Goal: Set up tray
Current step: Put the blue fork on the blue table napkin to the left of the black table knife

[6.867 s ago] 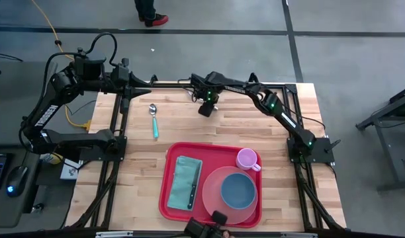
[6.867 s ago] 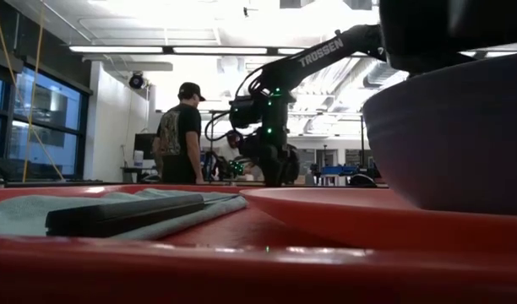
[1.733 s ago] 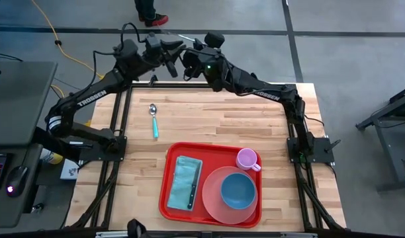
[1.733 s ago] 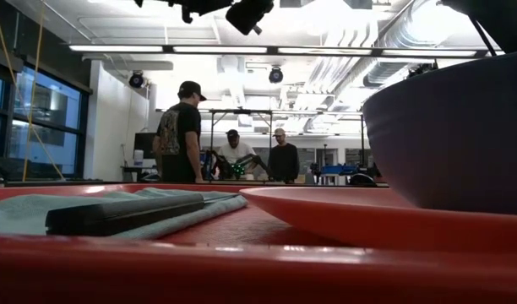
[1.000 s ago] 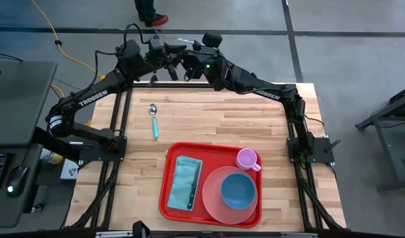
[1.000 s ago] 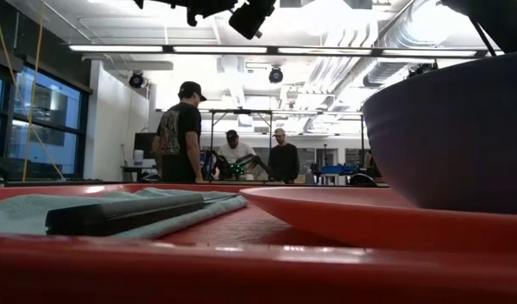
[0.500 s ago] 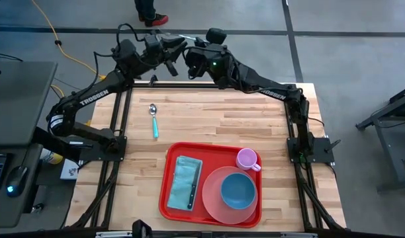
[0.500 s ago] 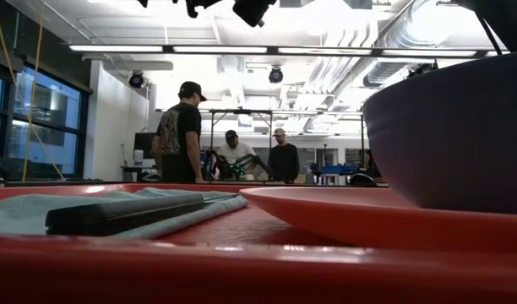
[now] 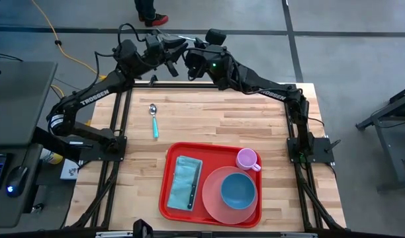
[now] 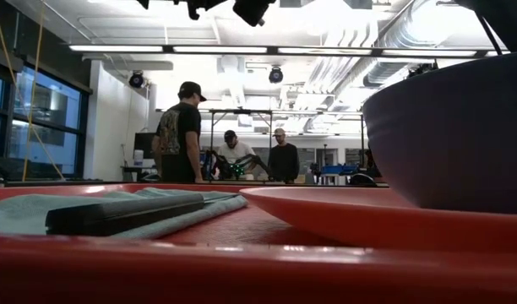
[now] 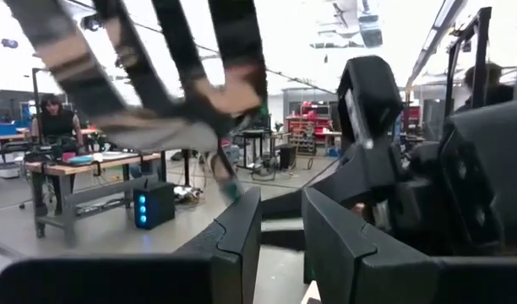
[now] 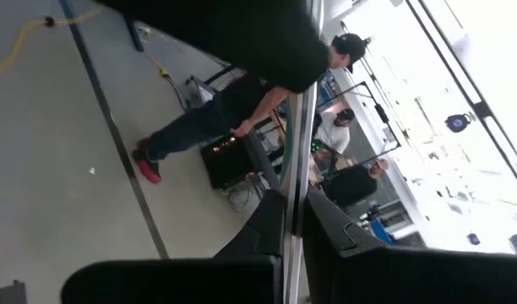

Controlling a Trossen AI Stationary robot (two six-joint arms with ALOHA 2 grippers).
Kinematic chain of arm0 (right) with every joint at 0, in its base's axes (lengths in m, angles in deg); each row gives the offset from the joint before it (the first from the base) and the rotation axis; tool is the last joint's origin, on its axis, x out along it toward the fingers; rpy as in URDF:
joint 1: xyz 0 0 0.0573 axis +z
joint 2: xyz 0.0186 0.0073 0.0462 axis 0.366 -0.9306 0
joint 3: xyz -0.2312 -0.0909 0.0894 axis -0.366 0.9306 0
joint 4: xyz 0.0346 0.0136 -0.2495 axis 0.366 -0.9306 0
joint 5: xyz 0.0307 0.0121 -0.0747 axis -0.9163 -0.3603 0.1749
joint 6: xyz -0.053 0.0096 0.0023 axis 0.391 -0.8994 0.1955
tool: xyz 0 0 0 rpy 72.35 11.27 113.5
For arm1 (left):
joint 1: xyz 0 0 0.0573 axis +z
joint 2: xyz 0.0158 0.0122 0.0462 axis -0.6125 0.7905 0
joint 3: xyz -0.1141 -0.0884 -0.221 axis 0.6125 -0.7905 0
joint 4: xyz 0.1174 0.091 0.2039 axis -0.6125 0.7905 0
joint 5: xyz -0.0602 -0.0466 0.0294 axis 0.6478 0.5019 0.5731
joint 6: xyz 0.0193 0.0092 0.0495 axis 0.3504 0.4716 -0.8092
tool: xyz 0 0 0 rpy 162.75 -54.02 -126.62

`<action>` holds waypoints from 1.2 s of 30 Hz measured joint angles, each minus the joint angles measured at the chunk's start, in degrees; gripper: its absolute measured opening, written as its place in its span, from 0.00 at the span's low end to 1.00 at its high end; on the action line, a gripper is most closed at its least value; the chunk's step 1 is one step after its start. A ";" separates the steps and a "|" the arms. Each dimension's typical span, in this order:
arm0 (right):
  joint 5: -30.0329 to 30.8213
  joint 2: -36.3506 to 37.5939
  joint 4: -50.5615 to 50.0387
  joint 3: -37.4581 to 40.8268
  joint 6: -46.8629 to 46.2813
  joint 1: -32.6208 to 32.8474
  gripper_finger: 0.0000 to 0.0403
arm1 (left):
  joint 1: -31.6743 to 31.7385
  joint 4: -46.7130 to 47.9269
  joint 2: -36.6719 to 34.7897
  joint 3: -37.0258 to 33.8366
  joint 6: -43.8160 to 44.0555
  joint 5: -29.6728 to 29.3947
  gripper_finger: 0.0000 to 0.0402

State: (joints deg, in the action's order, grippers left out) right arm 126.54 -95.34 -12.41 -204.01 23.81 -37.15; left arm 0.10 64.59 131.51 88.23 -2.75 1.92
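Note:
The neck of the silver fork is outside the open fingers of my left gripper, so next I move that gripper over and take the neck point(image 11: 216, 156) before my right gripper opens.
The red tray point(image 9: 168, 198) lies near the table's near edge. It carries a folded teal cloth point(image 9: 181, 178) with a dark knife point(image 9: 193, 192) on it, a salmon plate point(image 9: 212, 192) holding a blue bowl point(image 9: 238, 190), and a pink cup point(image 9: 247, 159). A teal-handled spoon point(image 9: 153, 121) lies flat on the bare wood. Both grippers hang high above the far edge, tips close together. My left gripper point(image 9: 173, 58) point(image 11: 281, 228) is open with nothing between its fingers. My right gripper point(image 9: 189, 61) point(image 12: 294, 224) is shut on a thin silver utensil point(image 12: 299, 152). My right gripper pinches the thin silver utensil between its two fingers. The utensil shows edge-on and sticks out forward past the fingertips point(image 12: 271, 221). It is lifted clear, high over the table's far edge. Which part of it the fingers are on cannot be told.
The wood between the spoon and the table's right edge point(image 9: 255, 119) is bare, as is the strip left of the tray. Black frame posts stand along both sides of the table. People point(image 10: 178, 131) stand in the room beyond the far edge.
My right gripper has barely moved and is still high and close to the left gripper. Everything on the tray and the spoon have stayed where they were.

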 joint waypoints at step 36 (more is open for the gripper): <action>-5.12 1.99 -6.48 -0.02 -4.71 0.11 0.00 | 0.00 -11.69 4.30 0.04 6.03 2.96 0.59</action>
State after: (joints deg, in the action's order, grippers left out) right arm 121.42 -93.35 -18.90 -204.03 19.09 -37.04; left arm 0.10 52.90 135.81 88.27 3.28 4.88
